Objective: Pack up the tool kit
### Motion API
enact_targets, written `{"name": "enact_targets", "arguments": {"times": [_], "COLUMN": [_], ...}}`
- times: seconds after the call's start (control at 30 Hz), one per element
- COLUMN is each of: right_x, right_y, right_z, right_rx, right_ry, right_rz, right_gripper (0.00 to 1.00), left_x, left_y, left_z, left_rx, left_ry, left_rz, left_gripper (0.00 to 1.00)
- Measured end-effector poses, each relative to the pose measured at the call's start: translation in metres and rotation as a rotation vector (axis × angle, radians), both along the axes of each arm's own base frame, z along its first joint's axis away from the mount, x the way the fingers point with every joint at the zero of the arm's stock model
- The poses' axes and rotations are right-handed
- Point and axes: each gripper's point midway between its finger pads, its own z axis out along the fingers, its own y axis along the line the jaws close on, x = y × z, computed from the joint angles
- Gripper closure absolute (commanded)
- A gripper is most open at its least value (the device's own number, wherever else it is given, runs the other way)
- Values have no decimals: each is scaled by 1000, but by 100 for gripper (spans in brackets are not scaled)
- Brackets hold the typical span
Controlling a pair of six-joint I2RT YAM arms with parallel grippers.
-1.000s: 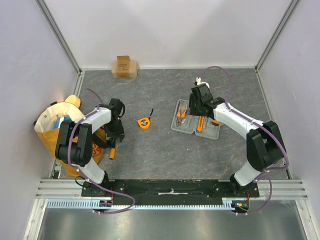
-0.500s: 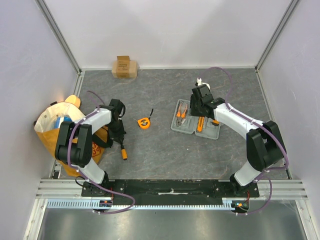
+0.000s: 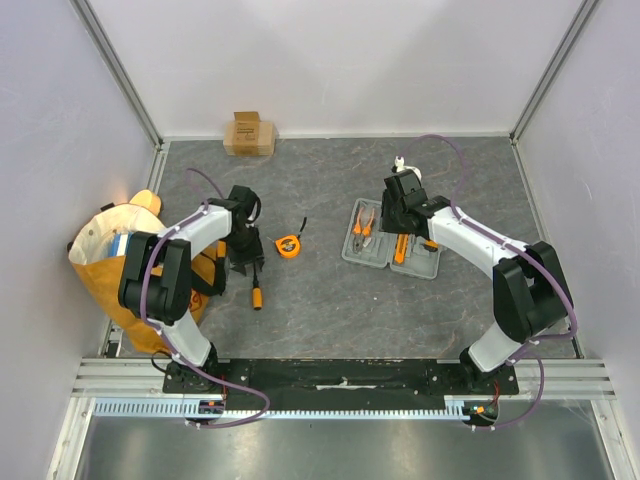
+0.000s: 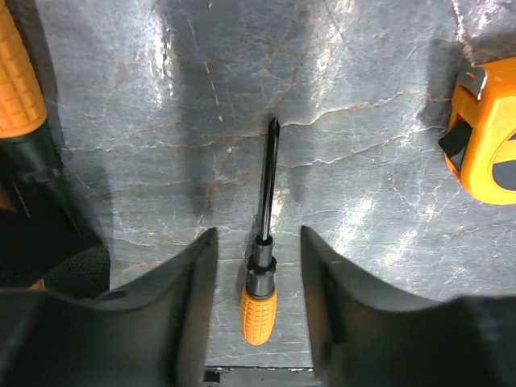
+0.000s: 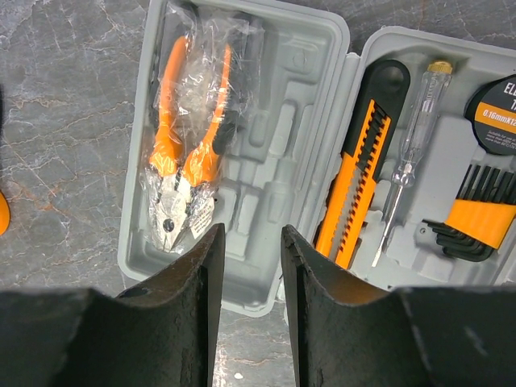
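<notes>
Left fingers straddle the screwdriver's black stem; I need to shift back, take its orange handle [image 4: 259, 317], then case it.
The grey tool kit case [image 3: 352, 251] lies open right of centre. In the right wrist view its left half [image 5: 300, 89] holds wrapped orange pliers [image 5: 189, 153]; its right half holds an orange utility knife [image 5: 355, 173], a tester screwdriver [image 5: 407, 153] and hex keys [image 5: 476, 214]. My right gripper [image 5: 251, 242] hovers over the case's near edge [image 3: 388, 228], jaws slightly apart and empty. My left gripper [image 3: 246, 265] is open. An orange-handled screwdriver [image 4: 260, 306] lies on the floor between its fingers, a gap on each side; it also shows in the top view [image 3: 257, 296]. An orange tape measure [image 3: 287, 245] lies to its right [image 4: 484, 137].
A yellow-orange bag [image 3: 105, 265] stands at the left wall beside the left arm. A small cardboard box [image 3: 249, 134] sits at the back wall. Another orange-handled tool [image 4: 18, 76] lies just left of the left gripper. Walls enclose the grey floor on three sides.
My left gripper has swung right, towards the tape measure, and the orange-handled screwdriver has moved right with it. The right arm has barely moved.
</notes>
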Motion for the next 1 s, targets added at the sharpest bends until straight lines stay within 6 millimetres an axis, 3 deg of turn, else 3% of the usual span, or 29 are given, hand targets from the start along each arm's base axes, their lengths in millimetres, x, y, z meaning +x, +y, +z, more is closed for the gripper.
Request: {"name": "enact_targets", "arguments": {"times": [0.13, 0.3, 0.43, 0.5, 0.7, 0.87, 1.0], "right_x": [0, 0, -2, -2, -2, -1, 2], "right_y": [0, 0, -1, -1, -2, -5, -13], "right_z": [2, 2, 0, -1, 0, 9, 21], "right_rx": [2, 2, -1, -1, 1, 7, 8], "right_ry": [-5, -5, 0, 2, 0, -21, -51], "right_rz": [-1, 0, -2, -3, -9, -18, -43], "right_gripper": [59, 59, 60, 60, 60, 59, 60], "left_x": [-5, -31, -44, -47, -48, -40, -25], "left_y": [-1, -5, -19, -24, -31, -48, -75], "left_z": [-1, -1, 2, 2, 5, 10, 25], "left_rx": [5, -23, -59, -58, -46, -56, -88], "left_ry": [6, 38, 54, 54, 57, 41, -14], "left_rz": [-9, -39, -96, -123, -161, -210, -280], "left_gripper": [43, 47, 61, 74, 98, 98, 98]}}
